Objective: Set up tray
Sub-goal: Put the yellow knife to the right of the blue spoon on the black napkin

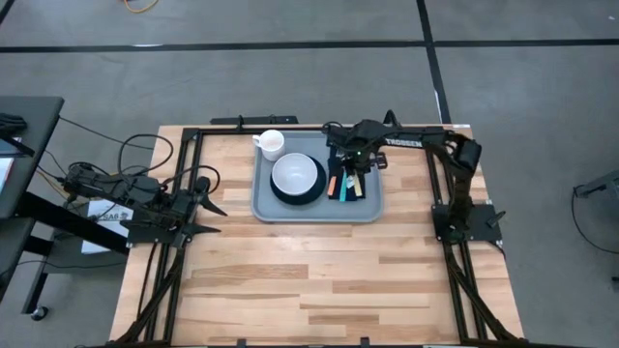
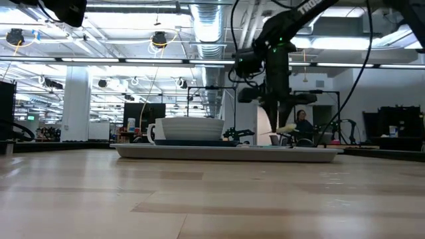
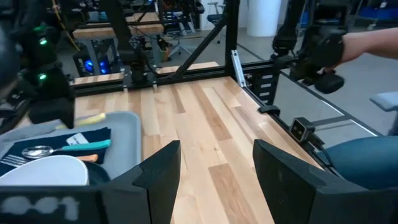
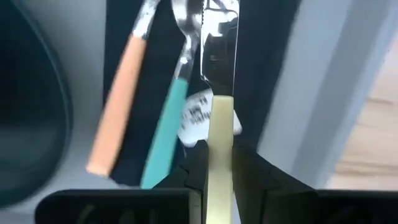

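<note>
I will release the knife from my right gripper on the navy napkin's outer edge point(image 1: 359, 182) point(image 4: 250, 90), next to the teal-handled spoon.
The light grey-blue tray point(image 1: 266, 208) lies at the table's far middle. It holds a white bowl point(image 1: 297, 176) on a dark plate, a white cup point(image 1: 271, 145) and a navy napkin point(image 4: 264, 68). An orange-handled utensil point(image 4: 118, 118) and a teal-handled spoon point(image 4: 166, 124) lie on the napkin. My right gripper point(image 1: 354, 172) hangs over the napkin, shut on a knife point(image 4: 219, 74) with a pale yellow handle. My left gripper point(image 3: 214, 180) waits open near the table's left edge point(image 1: 208, 205), level, with nothing between its fingers. My right gripper pinches the knife's pale yellow handle point(image 4: 217, 149) between its two fingers, which point down from above. The serrated blade point(image 4: 219, 43) reaches out beyond the fingers, alongside the spoon. In the low view the handle point(image 2: 287, 127) hangs a little above the tray, slightly tilted.
Bare wooden table point(image 1: 319, 280) spreads from the tray to the near edge. Dark frame rails point(image 1: 184, 174) run along both sides and the far edge. A person point(image 2: 302, 123) sits in the room behind the table.
</note>
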